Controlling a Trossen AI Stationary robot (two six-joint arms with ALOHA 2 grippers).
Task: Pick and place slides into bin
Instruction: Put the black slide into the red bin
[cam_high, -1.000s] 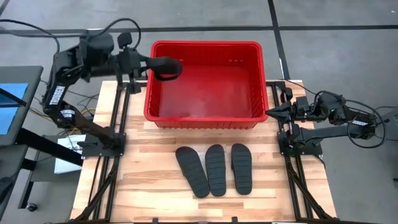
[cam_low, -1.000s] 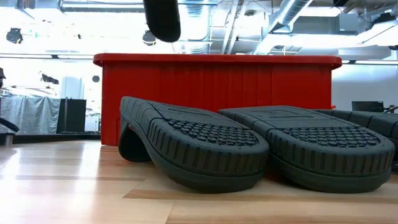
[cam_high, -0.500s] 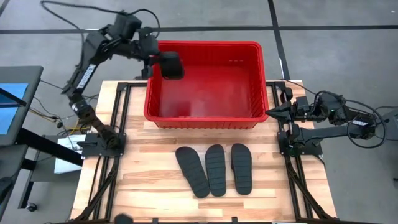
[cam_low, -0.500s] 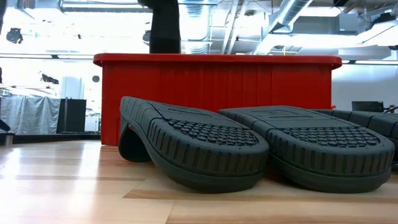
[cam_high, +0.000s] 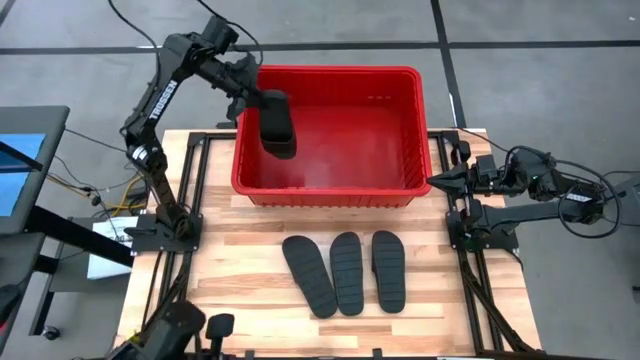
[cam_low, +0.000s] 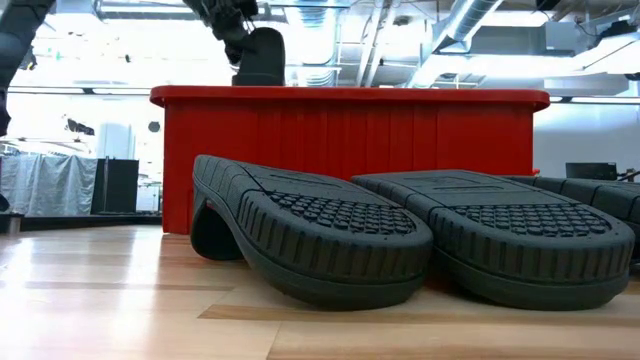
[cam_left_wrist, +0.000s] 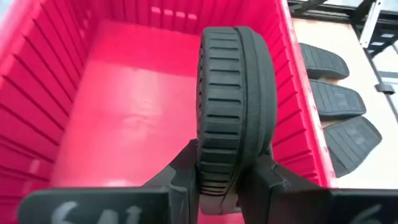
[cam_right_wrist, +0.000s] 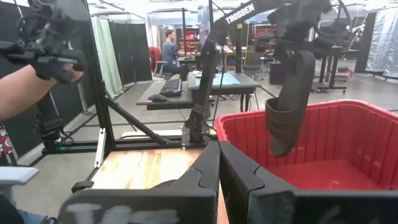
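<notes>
Next, my left gripper lets go of the black slide in the red bin's near corner (cam_high: 275, 155), beside my left gripper's base.
The red bin (cam_high: 330, 193) stands at the table's far middle. My left gripper (cam_high: 250, 98) reaches over its left wall, shut on one black slide (cam_high: 277, 126), which hangs inside the rim; the low view shows the slide (cam_low: 260, 60) dipping behind the rim. Three more slides (cam_high: 347, 272) lie side by side on the wood near the front of the bin, ribbed soles up. My right gripper (cam_high: 432, 181) waits shut at the table's right side, by the bin's right near corner. My left gripper pinches one end of the slide (cam_left_wrist: 219, 177) between its two fingers (cam_left_wrist: 185, 177). It comes slanting down from the bin's far left side, its fingers lying along the slide. The slide (cam_right_wrist: 287, 102) hangs tilted below the fingers, strap end lowest, clear of the bin's floor.
Black frame rails (cam_high: 195, 190) run along both sides of the table. Beyond the table are desks, a seated person (cam_right_wrist: 169, 46) and a person's bare hand (cam_right_wrist: 43, 59). Bare wood lies between the bin and the three slides.
My left gripper has swung from the bin's far left corner toward the right, over the bin, and has gone down, rolling as it went. The slide, which pointed toward the table's right, now points toward the near edge and has sunk to rim height.
</notes>
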